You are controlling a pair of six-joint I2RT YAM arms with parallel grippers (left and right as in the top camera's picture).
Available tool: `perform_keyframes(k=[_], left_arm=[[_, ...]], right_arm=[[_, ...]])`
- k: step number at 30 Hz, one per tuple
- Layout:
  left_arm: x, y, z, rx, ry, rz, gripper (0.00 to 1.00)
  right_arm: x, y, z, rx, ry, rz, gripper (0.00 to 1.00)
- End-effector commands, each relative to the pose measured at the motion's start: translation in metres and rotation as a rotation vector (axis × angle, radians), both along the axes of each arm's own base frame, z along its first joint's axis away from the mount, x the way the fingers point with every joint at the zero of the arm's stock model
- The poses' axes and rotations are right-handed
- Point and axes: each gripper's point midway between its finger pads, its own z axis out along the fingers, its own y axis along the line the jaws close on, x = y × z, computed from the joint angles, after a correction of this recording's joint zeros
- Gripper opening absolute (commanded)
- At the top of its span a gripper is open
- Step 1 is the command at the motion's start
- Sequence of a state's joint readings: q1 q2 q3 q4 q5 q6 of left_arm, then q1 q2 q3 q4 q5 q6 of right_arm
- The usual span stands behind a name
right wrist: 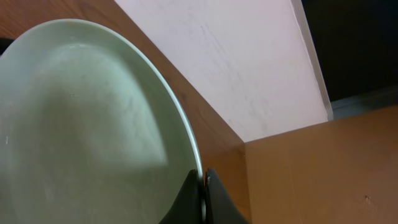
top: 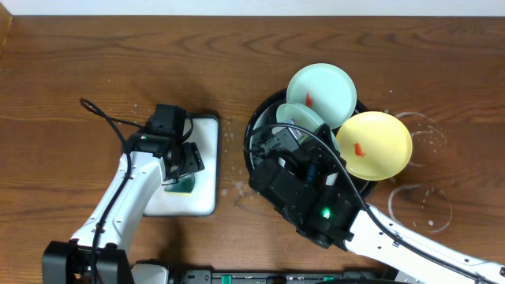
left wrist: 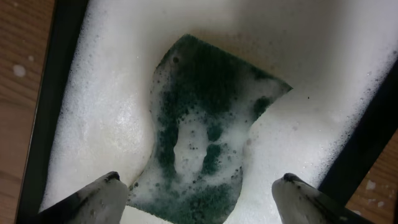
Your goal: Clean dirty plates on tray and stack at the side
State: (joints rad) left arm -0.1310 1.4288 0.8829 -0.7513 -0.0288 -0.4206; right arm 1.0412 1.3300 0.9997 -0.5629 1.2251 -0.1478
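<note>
I am at work with the clean mint-blue plate. Next, my right gripper sets it down on the farther water ring [top: 445, 154] beside the yellow plate.
The black round tray [top: 260, 118] sits right of centre. A mint-blue plate [top: 321, 91] with a red smear leans on its far rim. A yellow plate [top: 374, 144] with a red smear lies on its right rim. My right gripper [right wrist: 204, 180] is shut on the rim of a second mint-blue plate [right wrist: 81, 130], held tilted over the tray [top: 298, 118]. My left gripper [left wrist: 199, 186] is open just above the soapy green sponge [left wrist: 208, 130], its fingers on either side of the sponge's near edge.
The sponge lies in foam in a white rectangular dark-rimmed tray [top: 203, 170] left of the black tray. Water rings and drops mark the wooden table [top: 422, 205] at the right. A pale wall [right wrist: 236, 62] stands behind the table's far edge.
</note>
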Motion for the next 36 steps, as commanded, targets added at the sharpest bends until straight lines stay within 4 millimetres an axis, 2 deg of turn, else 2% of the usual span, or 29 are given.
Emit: perform_keyframes(k=[1, 19, 22, 25, 29, 32, 34, 36], left_arm=[[-0.001, 0.002, 0.000, 0.002, 0.002, 0.004, 0.82], [-0.001, 0.002, 0.000, 0.002, 0.002, 0.004, 0.82], [-0.001, 0.002, 0.000, 0.002, 0.002, 0.004, 0.82], [-0.001, 0.002, 0.000, 0.002, 0.002, 0.004, 0.82], [-0.001, 0.002, 0.000, 0.002, 0.002, 0.004, 0.82], [-0.001, 0.002, 0.000, 0.003, 0.002, 0.004, 0.82], [-0.001, 0.002, 0.000, 0.002, 0.002, 0.004, 0.82], [-0.001, 0.002, 0.000, 0.002, 0.002, 0.003, 0.82]], right_arm=[[-0.001, -0.002, 0.017, 0.019, -0.043, -0.015, 0.01], [-0.001, -0.001, 0.016, 0.051, -0.050, -0.021, 0.01], [0.000, 0.000, 0.004, 0.134, -0.010, -0.017, 0.01], [0.005, -0.009, -0.009, 0.240, 0.023, -0.064, 0.01], [0.010, -0.022, -0.004, 0.199, 0.005, -0.099, 0.01], [0.009, -0.019, -0.008, 0.178, 0.036, -0.073, 0.01], [0.010, -0.026, -0.003, 0.131, 0.015, -0.097, 0.01], [0.011, -0.023, -0.009, 0.189, 0.036, -0.088, 0.01]])
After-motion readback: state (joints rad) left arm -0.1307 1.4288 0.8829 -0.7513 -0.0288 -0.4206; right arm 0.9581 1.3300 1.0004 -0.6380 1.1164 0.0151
